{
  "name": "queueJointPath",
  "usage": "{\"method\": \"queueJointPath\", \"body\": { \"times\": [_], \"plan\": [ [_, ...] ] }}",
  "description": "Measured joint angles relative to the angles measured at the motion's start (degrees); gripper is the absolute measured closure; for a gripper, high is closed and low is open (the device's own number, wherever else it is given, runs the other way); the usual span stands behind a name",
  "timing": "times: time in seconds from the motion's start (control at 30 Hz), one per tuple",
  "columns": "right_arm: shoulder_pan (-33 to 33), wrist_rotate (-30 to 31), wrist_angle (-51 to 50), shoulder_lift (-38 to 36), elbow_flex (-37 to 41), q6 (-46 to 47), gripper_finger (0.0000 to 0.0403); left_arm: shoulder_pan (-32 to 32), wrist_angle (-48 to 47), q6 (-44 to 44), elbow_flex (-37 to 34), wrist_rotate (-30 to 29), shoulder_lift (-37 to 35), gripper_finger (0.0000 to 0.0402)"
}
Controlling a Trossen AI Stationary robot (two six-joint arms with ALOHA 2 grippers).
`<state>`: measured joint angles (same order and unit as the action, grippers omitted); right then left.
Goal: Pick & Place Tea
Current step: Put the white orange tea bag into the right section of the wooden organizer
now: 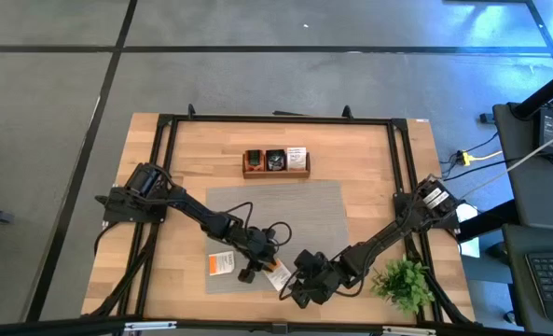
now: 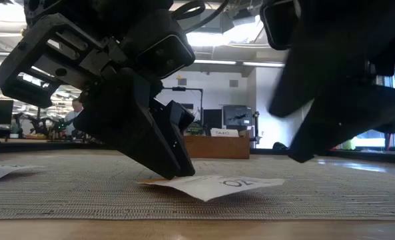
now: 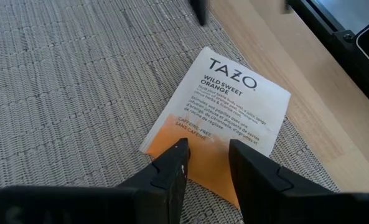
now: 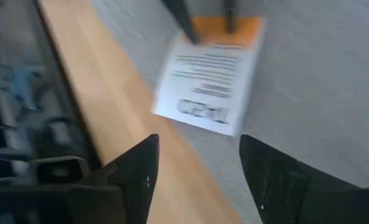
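The sachet is lying almost flat on the mat, so I need to hold its orange end still with my left gripper while my right gripper pinches its free white end [image 2: 260,182].
A white tea sachet [image 3: 224,106] with an orange end lies flat on the grey mat [image 1: 276,210], close to the mat's near edge. My left gripper [image 3: 206,152] stands open over the orange end, tips down on it. My right gripper [image 4: 200,162] hangs open just off the sachet's [image 4: 209,93] white end, above the mat's near edge, and touches nothing. A second orange-and-white tea sachet [image 1: 221,263] lies flat on the mat to the left. More sachets stand in the wooden tray [image 1: 276,161] at the far side. My left gripper has both fingertips [image 3: 178,152] set on the sachet's orange end [image 3: 206,165], a gap between them. The fingers come slanting down from the table's left and far side. The sachet lies on the mat, its white end [image 2: 250,183] free.
A small green plant [image 1: 405,280] stands at the near right corner, just in front of my right arm. The black frame rails [image 1: 164,187] run along the table's edges. Bare mat lies between the grippers and the tray.
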<state>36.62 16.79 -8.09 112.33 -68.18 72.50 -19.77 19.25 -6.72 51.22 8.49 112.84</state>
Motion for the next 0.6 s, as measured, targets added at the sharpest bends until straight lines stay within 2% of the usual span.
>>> {"method": "queueJointPath", "body": {
  "times": [0.13, 0.33, 0.6],
  "plan": [
    [0.0, -0.7, 2.4, 1.4, 0.0, 8.0, 0.0175, 0.0, -0.1, -0.5, 0.0, 0.0, 0.0, 0.0289],
    [0.5, -2.4, 5.3, 3.7, 0.0, 17.8, 0.019, -0.2, 0.0, -1.5, -0.1, 0.0, 0.0, 0.029],
    [1.1, 4.8, 9.7, 6.1, 0.0, 22.1, 0.0206, -0.4, 0.5, -3.0, -0.2, -0.4, 0.0, 0.029]
  ]
}}
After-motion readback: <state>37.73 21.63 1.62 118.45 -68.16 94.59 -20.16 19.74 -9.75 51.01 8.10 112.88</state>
